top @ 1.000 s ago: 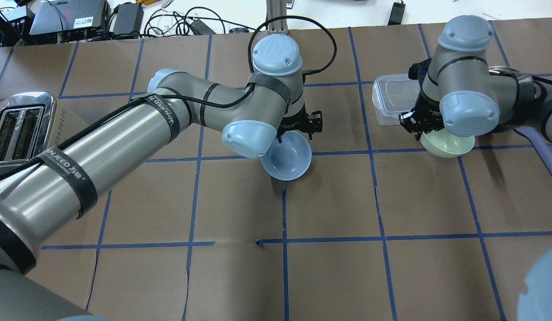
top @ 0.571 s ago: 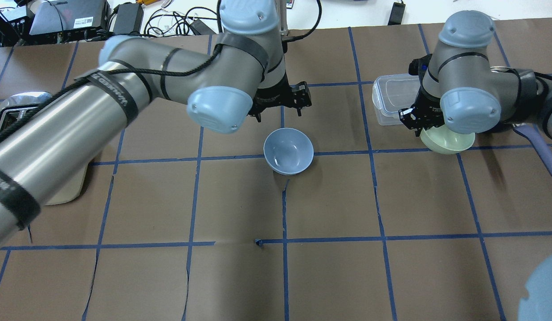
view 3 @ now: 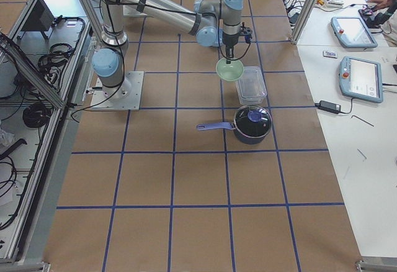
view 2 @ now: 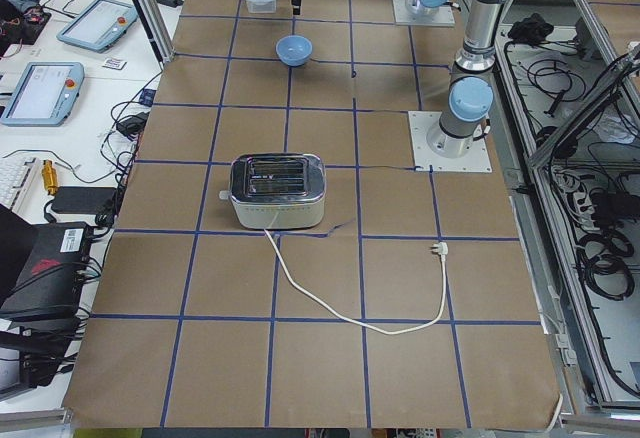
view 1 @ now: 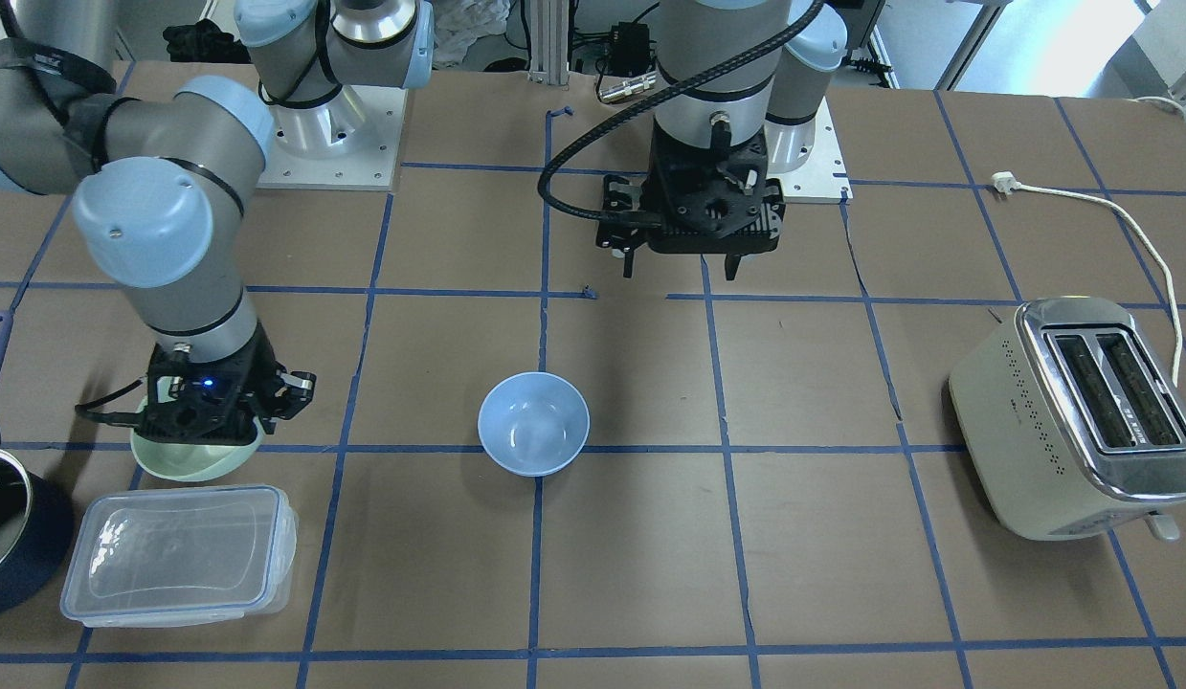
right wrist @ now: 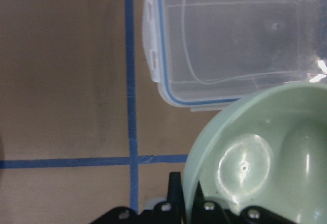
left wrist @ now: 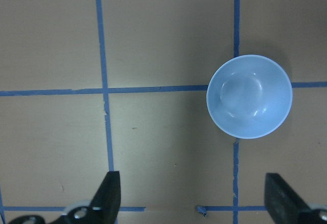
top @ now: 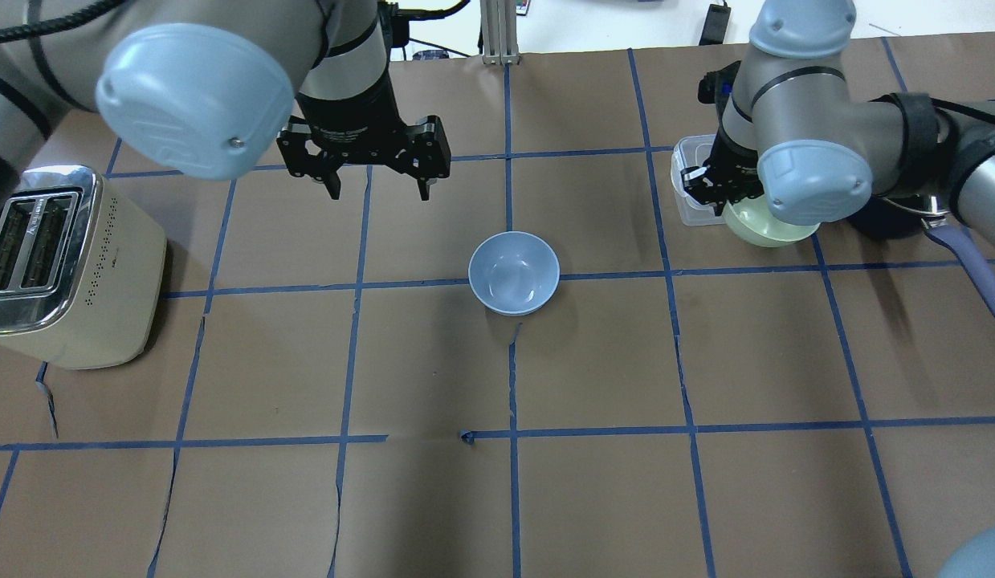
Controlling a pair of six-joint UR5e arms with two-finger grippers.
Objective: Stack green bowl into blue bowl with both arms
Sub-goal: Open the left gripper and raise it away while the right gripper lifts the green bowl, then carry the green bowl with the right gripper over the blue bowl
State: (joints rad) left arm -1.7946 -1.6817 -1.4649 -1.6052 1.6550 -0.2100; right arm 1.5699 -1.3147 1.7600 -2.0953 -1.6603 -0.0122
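The robot's right gripper should release the green bowl inside the blue bowl (view 1: 533,425) in the middle of the table, where the tape lines cross. The green bowl is still tilted above the table.
The blue bowl (top: 514,273) stands upright and alone on the table's middle; it also shows in the front view (view 1: 533,424) and the left wrist view (left wrist: 249,96). My left gripper (top: 378,189) is open and empty, raised, off to the bowl's left and beyond it. My right gripper (top: 718,205) is shut on the rim of the green bowl (top: 766,229) and holds it tilted above the table, next to a clear container. The green bowl fills the lower right of the right wrist view (right wrist: 255,157) and shows in the front view (view 1: 195,459).
A clear plastic container (top: 694,189) lies just under and beyond the green bowl. A dark navy pot (view 1: 9,536) with a purple handle (top: 967,265) stands at the right end. A toaster (top: 59,265) with its cord (view 1: 1129,220) stands at the left end.
My left gripper let go of the blue bowl, rose and drew away to the left; the bowl now sits level. My right gripper raised the green bowl and shifted it slightly toward the clear container.
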